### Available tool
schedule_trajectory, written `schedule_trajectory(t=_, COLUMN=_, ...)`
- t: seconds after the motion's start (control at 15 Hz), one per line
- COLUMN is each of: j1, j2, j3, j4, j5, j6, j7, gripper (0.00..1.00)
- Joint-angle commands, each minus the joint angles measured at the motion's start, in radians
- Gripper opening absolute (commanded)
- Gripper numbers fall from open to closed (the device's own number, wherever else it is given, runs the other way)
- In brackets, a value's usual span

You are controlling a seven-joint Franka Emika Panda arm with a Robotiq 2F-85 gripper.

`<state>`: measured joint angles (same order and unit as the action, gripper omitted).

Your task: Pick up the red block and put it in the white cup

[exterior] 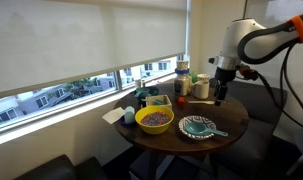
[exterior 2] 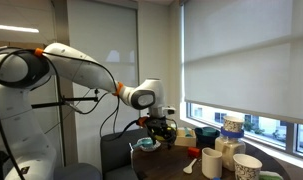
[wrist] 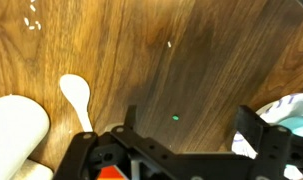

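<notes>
The robot's gripper needs to next go to the red block near the end of the white spoon's handle and close on the block's sides [exterior: 181, 100] [wrist: 106, 172].
My gripper [wrist: 191, 112] is open with nothing between its fingers, hovering over bare wood. In both exterior views it hangs just above the round table [exterior: 223, 96] [exterior 2: 161, 131]. The white cup [wrist: 15, 132] shows at the wrist view's lower left, beside a white spoon [wrist: 77, 96]. The cup also stands near the gripper in both exterior views [exterior: 201, 88] [exterior 2: 208, 162]. A small red patch [wrist: 111, 173] shows at the wrist view's bottom edge under the gripper body. I cannot tell whether it is the red block. A red block shows in both exterior views.
A yellow bowl [exterior: 154, 119] and a black-and-white patterned plate [exterior: 198, 127] [wrist: 291, 108] sit on the round wooden table [exterior: 231, 118]. A taller striped container [exterior: 181, 78] [exterior 2: 231, 127] stands by the window. A tiny green dot [wrist: 175, 118] lies on the wood between the fingers.
</notes>
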<state>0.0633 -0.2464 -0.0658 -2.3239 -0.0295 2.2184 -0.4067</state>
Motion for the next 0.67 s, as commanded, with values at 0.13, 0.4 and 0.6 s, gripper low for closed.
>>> schedule_trajectory(t=0.13, j1=-0.016, j2=0.092, j3=-0.018, j4=0.104, j5=0.076, j6=-0.030, j7=-0.177, gripper=1.00)
schedule_trajectory(t=0.4, j1=-0.024, j2=0.149, j3=-0.022, j4=0.172, j5=0.111, j6=-0.057, j7=-0.244, gripper=1.00)
schedule_trajectory(t=0.6, j1=-0.020, j2=0.218, j3=-0.011, j4=0.202, j5=0.151, j6=0.124, j7=-0.219, gripper=1.00)
